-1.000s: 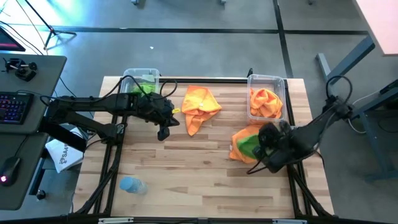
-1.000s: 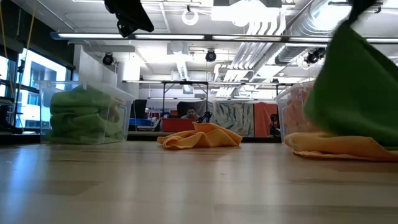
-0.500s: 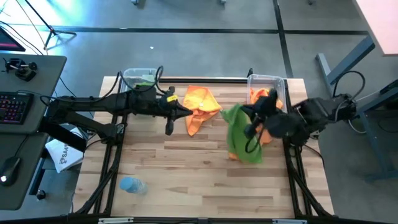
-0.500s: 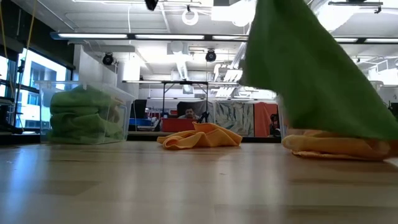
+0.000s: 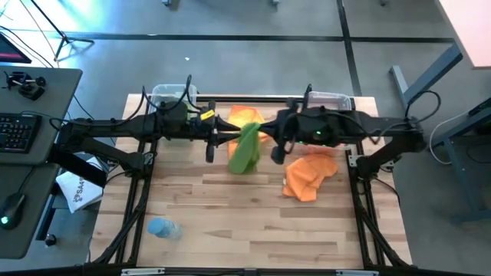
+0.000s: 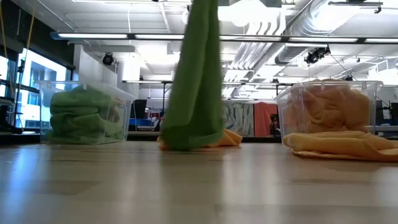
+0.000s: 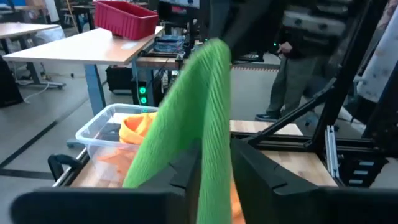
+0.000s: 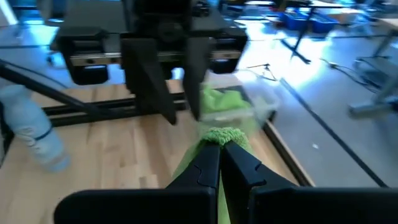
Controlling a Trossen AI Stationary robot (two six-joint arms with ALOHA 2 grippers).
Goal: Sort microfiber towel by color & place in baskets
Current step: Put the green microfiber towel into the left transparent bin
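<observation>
My right gripper is holding the green towel far from the green towels' basket, so my left gripper will grip the towel [image 5: 245,147] below its top and carry it over.
A green microfiber towel [image 5: 245,152] [image 6: 193,93] hangs over the table's middle from my right gripper [image 5: 261,136] [image 8: 219,155], which is shut on its top. My left gripper [image 5: 230,138] [image 7: 217,177] faces it from the left, open, one finger on each side of the hanging towel [image 7: 186,118]. One orange towel [image 5: 247,116] lies behind it and another [image 5: 307,175] at the near right. The left basket [image 5: 170,93] [image 6: 87,115] holds green towels. The right basket [image 5: 331,98] [image 6: 326,112] holds orange ones. My right gripper pinches the bunched top of the green towel [image 8: 219,133] between its two fingers, coming nearly level from the table's right. The towel hangs slack below the fingers; whether its lower end [image 6: 189,144] touches the table, I cannot tell. My left gripper has the towel between its open fingers [image 7: 258,177]; whether they touch it, I cannot tell.
A pale blue bottle [image 5: 163,228] [image 8: 34,134] lies near the front left. Bare wooden tabletop [image 5: 230,222] spreads across the near half. A black frame rail [image 5: 253,98] runs along the far edge between the baskets.
My right gripper has lifted the green towel off the orange one at the near right and carried it up and toward the table's left and far side, tipping from downward to nearly level. My left gripper has tipped up to level and risen. The orange towel stayed on the table.
</observation>
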